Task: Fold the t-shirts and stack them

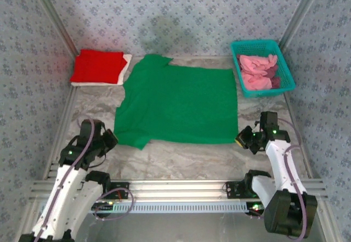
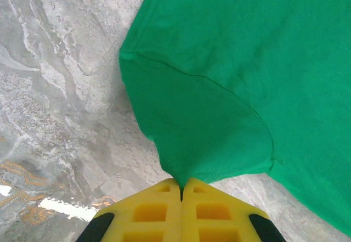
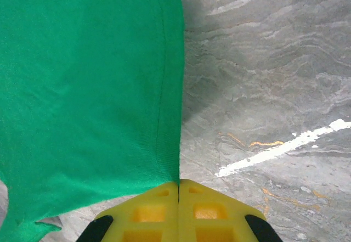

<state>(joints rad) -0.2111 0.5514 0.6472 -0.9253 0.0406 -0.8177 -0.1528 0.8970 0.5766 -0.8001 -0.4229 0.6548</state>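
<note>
I will use my right gripper to release the folded green edge on the t-shirt's side edge (image 1: pixel 236 113), at a spot between the t-shirt's near corner and the basket.
A bright green t-shirt (image 1: pixel 178 105) lies spread flat across the middle of the table. My left gripper (image 1: pixel 113 139) is shut on its near left sleeve (image 2: pixel 192 138), the cloth pinched between the yellow fingers (image 2: pixel 159 209). My right gripper (image 1: pixel 239 139) is shut on the shirt's near right hem corner (image 3: pixel 164 165). A folded red t-shirt (image 1: pixel 98 66) rests on a folded white one (image 1: pixel 125 69) at the back left. Pink and maroon t-shirts (image 1: pixel 259 71) lie bunched in the teal basket (image 1: pixel 244 85).
The teal mesh basket stands at the back right by the patterned wall. The folded stack sits in the back left corner. Bare marble-patterned tabletop (image 1: pixel 181 157) runs along the near edge, bordered by the aluminium rail (image 1: pixel 175 187).
</note>
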